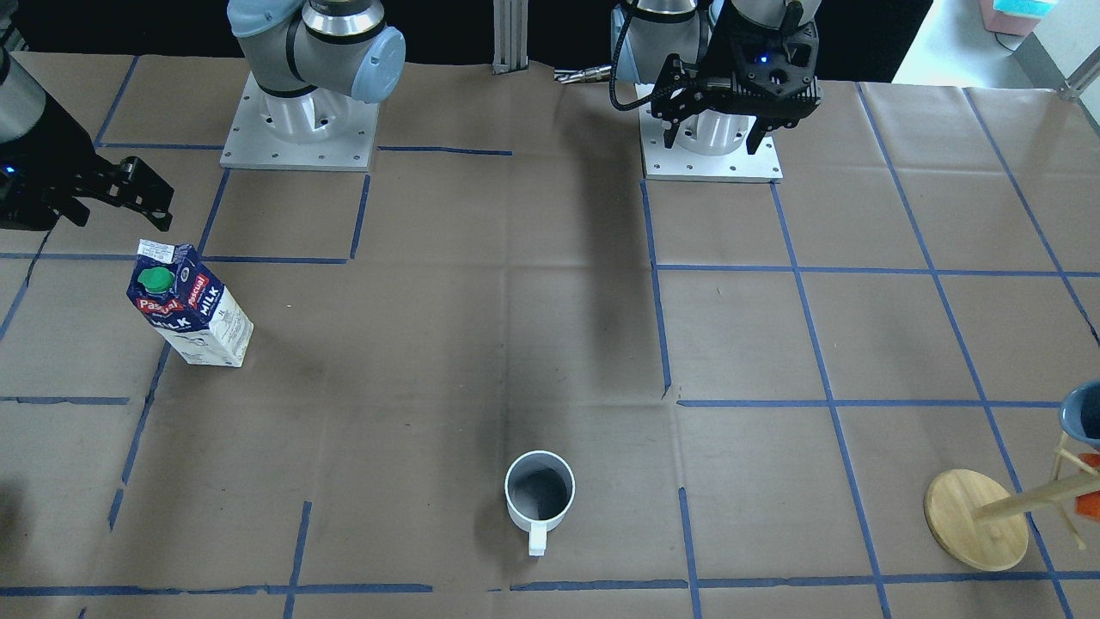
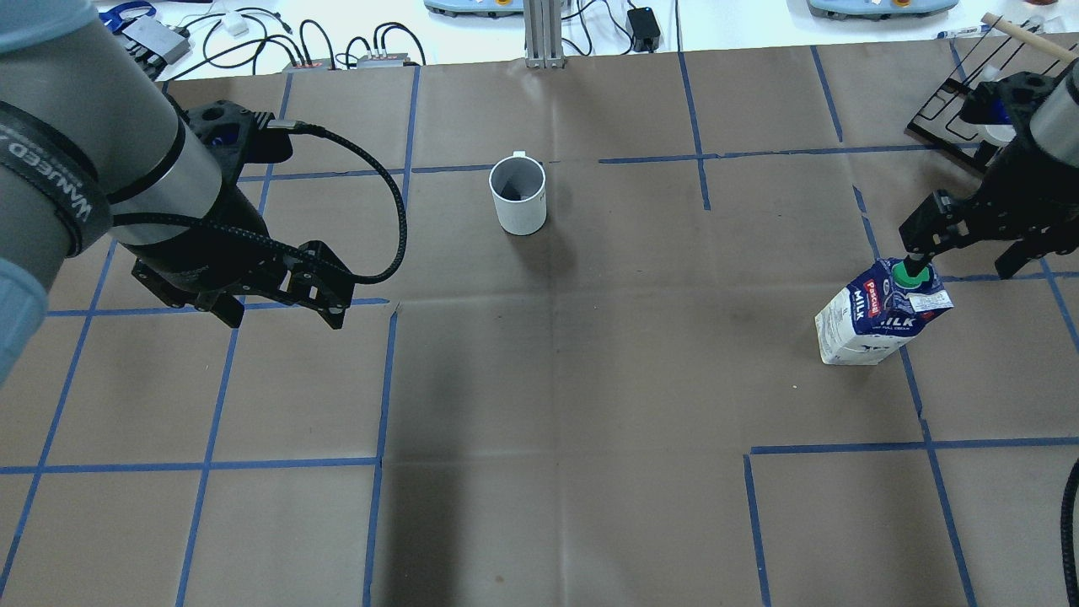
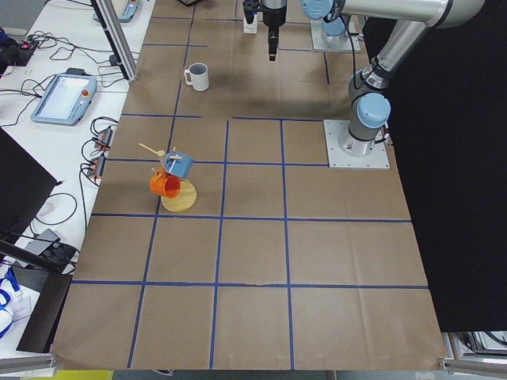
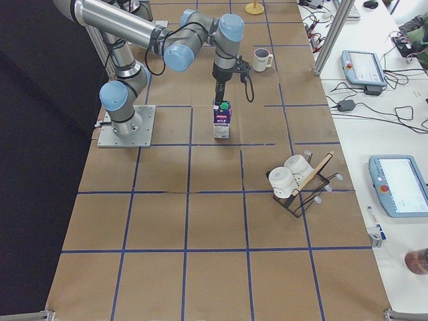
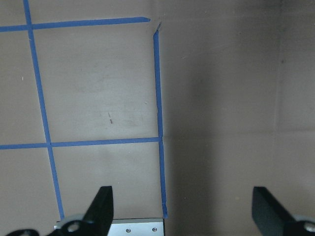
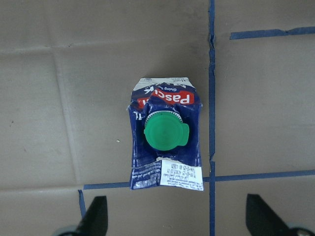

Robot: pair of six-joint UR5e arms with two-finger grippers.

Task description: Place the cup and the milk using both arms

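My right gripper is going to close on the blue upper part (image 1: 186, 277) (image 6: 138, 130) of the milk carton, with its fingers on each side of the green cap.
The white cup (image 1: 539, 492) stands upright in the middle of the table's far side, with its handle pointing away from the robot; it also shows in the overhead view (image 2: 518, 194). The milk carton (image 1: 189, 305) stands upright on the robot's right side, green cap on top. My right gripper (image 2: 961, 260) is open and hovers just above the milk (image 2: 881, 316). In the right wrist view the carton (image 6: 165, 152) lies between and ahead of the open fingers (image 6: 96, 216). My left gripper (image 2: 282, 319) is open and empty over bare table, well short of the cup.
A wooden mug tree (image 1: 975, 520) with blue and orange cups stands at the far edge on the robot's left. A black wire rack (image 4: 297, 184) with white mugs sits at the robot's right end. The two arm bases (image 1: 299, 129) are at the robot's edge.
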